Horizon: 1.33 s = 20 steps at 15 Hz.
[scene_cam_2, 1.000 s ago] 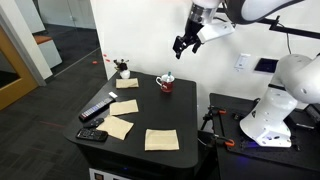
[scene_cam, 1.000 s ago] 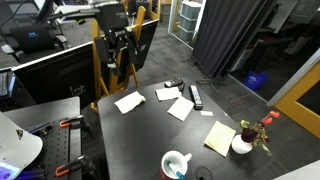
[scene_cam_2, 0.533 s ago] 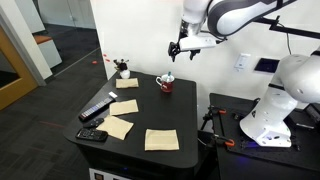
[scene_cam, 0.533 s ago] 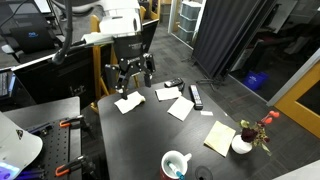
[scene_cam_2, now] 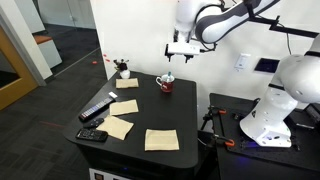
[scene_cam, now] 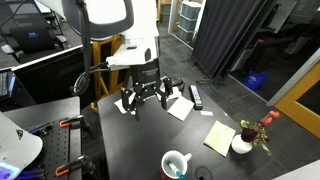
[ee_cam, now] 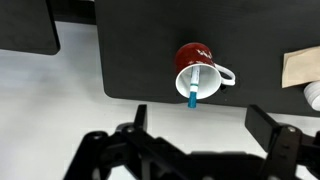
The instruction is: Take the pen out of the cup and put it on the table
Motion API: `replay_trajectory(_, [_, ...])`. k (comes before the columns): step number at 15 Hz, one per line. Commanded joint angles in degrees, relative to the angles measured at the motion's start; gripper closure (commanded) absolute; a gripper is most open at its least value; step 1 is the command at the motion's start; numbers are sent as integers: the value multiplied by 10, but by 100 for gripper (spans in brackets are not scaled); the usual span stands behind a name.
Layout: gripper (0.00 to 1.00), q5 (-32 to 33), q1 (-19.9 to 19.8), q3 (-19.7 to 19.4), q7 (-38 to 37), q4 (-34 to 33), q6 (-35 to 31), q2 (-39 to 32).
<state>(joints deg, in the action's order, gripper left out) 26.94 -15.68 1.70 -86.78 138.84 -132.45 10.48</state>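
My gripper is going to close on the blue upper end of the pen (scene_cam: 179, 173) (ee_cam: 192, 100), where it sticks out over the rim of the cup.
The cup (ee_cam: 200, 72) is a round mug, red outside and white inside, standing near the edge of the dark table (ee_cam: 130, 60). It also shows in both exterior views (scene_cam: 176, 164) (scene_cam_2: 166, 84). The teal-blue pen (ee_cam: 193, 90) stands in it and leans over the rim. In the wrist view my gripper (ee_cam: 198, 112) is open and empty, with the cup and pen seen between its jaws. In both exterior views it hangs well above the table (scene_cam: 150, 96) (scene_cam_2: 181, 50), apart from the cup.
Pale paper sheets (scene_cam: 180, 108) (scene_cam_2: 124, 106) and a long black remote-like bar (scene_cam: 196, 97) (scene_cam_2: 98, 108) lie on the table. A small white vase with red flowers (scene_cam: 244, 141) (scene_cam_2: 122, 70) stands at a corner. Another paper sheet (ee_cam: 300, 68) lies beside the cup.
The arm has swung over the table toward the cup and the gripper now points down. The cup and pen have not moved.
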Motion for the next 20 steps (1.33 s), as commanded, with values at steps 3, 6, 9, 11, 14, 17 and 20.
replay_trajectory(3, [0, 46, 17, -35, -52, -9, -21, -25])
replay_trajectory(6, [0, 47, 22, -42, -54, -10, -22, -30])
replay_trajectory(9, [0, 47, 25, -42, -54, -10, -22, -30])
replay_trajectory(11, [0, 59, 24, -41, -71, -11, -25, -32])
replay_trajectory(14, [0, 107, 21, -38, -147, -17, -35, -45])
replay_trajectory(17, [0, 152, 24, -41, -227, -28, -31, -66])
replay_trajectory(20, [0, 181, 28, -51, -284, -38, -32, -96])
